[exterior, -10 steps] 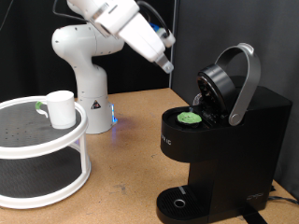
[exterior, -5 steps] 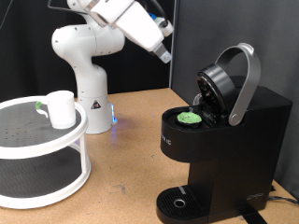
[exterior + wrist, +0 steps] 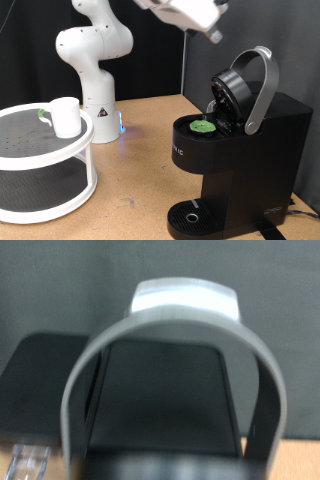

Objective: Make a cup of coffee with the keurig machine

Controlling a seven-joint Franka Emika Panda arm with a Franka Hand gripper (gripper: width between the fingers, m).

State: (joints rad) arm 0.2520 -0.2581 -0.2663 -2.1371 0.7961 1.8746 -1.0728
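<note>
My gripper will next move to the top (image 3: 262,51) (image 3: 178,314) of the keurig machine's raised silver-grey handle and close there.
The keurig machine (image 3: 240,150) stands at the exterior view's right, black, with its lid raised and its silver-grey arched handle (image 3: 262,85) tilted up. A green-topped pod (image 3: 204,126) sits in the open chamber. My gripper (image 3: 215,35) is at the exterior view's top, above and just left of the handle, apart from it; nothing shows between its fingers. The wrist view is filled by the arched handle (image 3: 180,350), blurred; no fingers show there. The white cup (image 3: 65,116) stands upright on the white round rack (image 3: 45,180) at the exterior view's left, far from the gripper.
The robot's white base (image 3: 95,70) stands behind the rack on the wooden table (image 3: 135,170). A small green patch is on the cup's handle. The machine's round drip tray (image 3: 195,216) is at the bottom. A dark curtain forms the background.
The arm has swung up and to the exterior view's right, closer to the machine's handle but still left of it. The cup, pod and raised lid have not moved.
</note>
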